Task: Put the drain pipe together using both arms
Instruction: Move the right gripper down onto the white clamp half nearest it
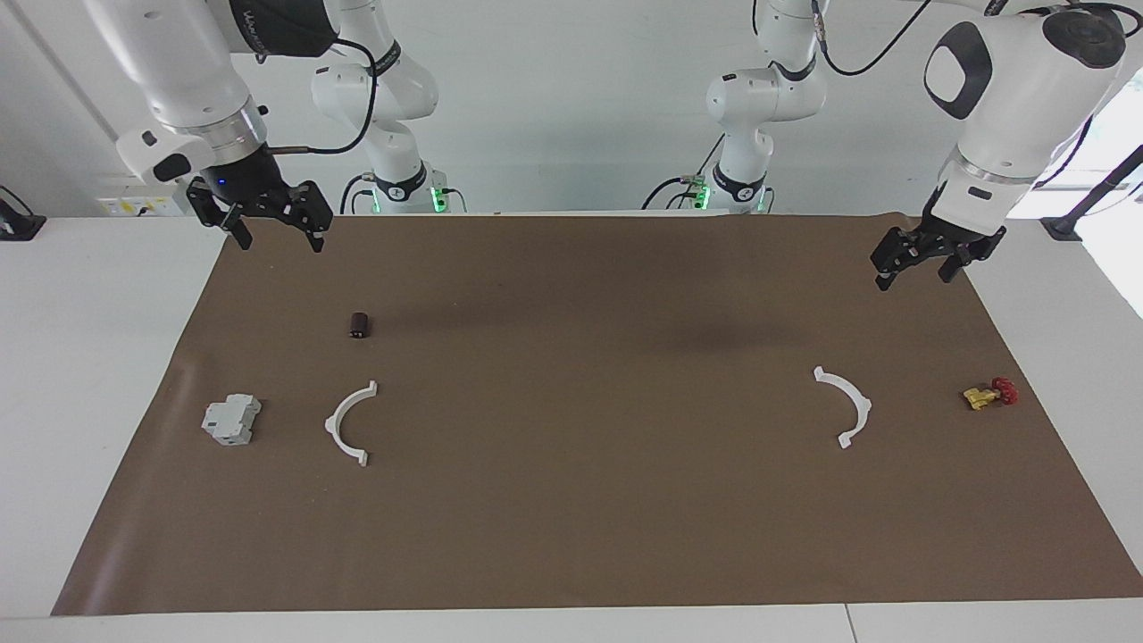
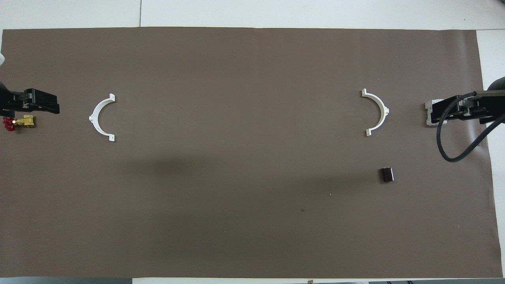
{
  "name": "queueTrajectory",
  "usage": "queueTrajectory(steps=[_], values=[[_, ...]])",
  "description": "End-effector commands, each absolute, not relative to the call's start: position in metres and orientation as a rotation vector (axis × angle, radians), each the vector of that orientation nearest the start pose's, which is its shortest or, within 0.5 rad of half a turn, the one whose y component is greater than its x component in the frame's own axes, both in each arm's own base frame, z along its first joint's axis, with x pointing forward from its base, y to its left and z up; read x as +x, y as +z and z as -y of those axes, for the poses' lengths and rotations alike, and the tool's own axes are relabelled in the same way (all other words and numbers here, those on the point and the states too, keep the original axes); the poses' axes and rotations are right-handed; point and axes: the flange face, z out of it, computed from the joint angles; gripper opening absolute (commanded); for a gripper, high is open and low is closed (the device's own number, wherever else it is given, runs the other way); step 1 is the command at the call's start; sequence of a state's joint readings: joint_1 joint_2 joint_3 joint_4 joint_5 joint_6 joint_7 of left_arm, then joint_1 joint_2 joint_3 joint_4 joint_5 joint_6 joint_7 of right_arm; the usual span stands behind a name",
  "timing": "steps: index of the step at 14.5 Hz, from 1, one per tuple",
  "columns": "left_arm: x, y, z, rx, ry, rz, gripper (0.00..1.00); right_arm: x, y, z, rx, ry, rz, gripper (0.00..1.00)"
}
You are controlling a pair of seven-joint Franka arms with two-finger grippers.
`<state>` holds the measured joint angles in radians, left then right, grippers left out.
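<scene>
The robot's left gripper should close on the small knob midway [image 2: 92, 118] along the curve of the white half-ring next to the yellow-and-red valve.
The pipe clamp lies in two separate white half-rings on the brown mat. One half-ring [image 1: 345, 425] [image 2: 377, 112] lies toward the right arm's end. The other half-ring [image 1: 849, 404] [image 2: 100, 118] lies toward the left arm's end. Their open sides face each other, far apart. My right gripper [image 1: 279, 241] [image 2: 446, 112] hangs open and empty high over the mat's edge at its own end. My left gripper [image 1: 916, 279] [image 2: 39, 105] hangs open and empty high over the mat's corner at its own end. Neither touches a half-ring.
A grey boxy block [image 1: 231, 420] [image 2: 429, 114] sits beside the right arm's half-ring, toward the mat's edge. A small dark cylinder [image 1: 360, 324] [image 2: 387, 174] lies nearer to the robots than that half-ring. A yellow-and-red valve [image 1: 989, 393] [image 2: 17, 123] lies beside the other half-ring.
</scene>
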<state>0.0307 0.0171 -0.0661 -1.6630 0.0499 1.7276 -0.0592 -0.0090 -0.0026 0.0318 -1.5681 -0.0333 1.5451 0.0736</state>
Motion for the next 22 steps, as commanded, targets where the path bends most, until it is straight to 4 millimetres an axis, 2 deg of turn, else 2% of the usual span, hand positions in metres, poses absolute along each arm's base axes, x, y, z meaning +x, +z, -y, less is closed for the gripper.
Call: queueTrajectory(steps=[1,4,6,7,8,10,11,13,16,18,19,20,22], values=[[0.566,0.585,0.017,-3.105,-0.057,0.007,1.0,0.552,0.623,-0.006,-3.158,0.018,-0.097,1.0],[0.566,0.585,0.017,-3.105,-0.062,0.007,1.0,0.55,0.623,-0.006,-3.157,0.023,-0.112,1.0],[0.566,0.585,0.017,-3.105,-0.062,0.007,1.0,0.549,0.623,0.002,-3.157,0.028,-0.131,1.0],[0.565,0.586,0.016,-3.105,-0.062,0.009,1.0,0.546,0.619,0.006,-3.157,0.047,-0.131,1.0],[0.565,0.586,0.016,-3.104,-0.057,0.009,1.0,0.544,0.612,0.002,-3.16,0.06,-0.102,1.0],[0.565,0.586,0.016,-3.105,-0.057,0.016,1.0,0.554,0.602,-0.005,-3.157,-0.058,-0.017,1.0],[0.565,0.586,0.016,-3.105,-0.057,0.019,1.0,0.559,0.586,-0.011,-3.155,-0.059,0.003,1.0],[0.564,0.589,0.016,-3.104,-0.067,0.026,1.0,0.59,0.545,-0.017,-3.154,-0.053,0.061,1.0],[0.564,0.589,0.016,-3.104,-0.067,0.031,1.0,0.635,0.463,-0.005,-3.13,-0.092,0.117,1.0],[0.566,0.59,0.014,-3.104,-0.095,0.028,1.0,0.644,0.432,-0.009,-3.118,-0.107,0.132,1.0],[0.568,0.587,0.008,-3.104,-0.111,0.029,1.0,0.645,0.407,-0.003,-3.118,-0.102,0.129,1.0],[0.57,0.583,0.007,-3.103,-0.135,0.03,1.0,0.646,0.392,-0.001,-3.117,-0.11,0.168,1.0],[0.574,0.562,0.004,-3.102,-0.165,0.012,1.0,0.65,0.355,0.014,-3.114,-0.082,0.196,1.0]])
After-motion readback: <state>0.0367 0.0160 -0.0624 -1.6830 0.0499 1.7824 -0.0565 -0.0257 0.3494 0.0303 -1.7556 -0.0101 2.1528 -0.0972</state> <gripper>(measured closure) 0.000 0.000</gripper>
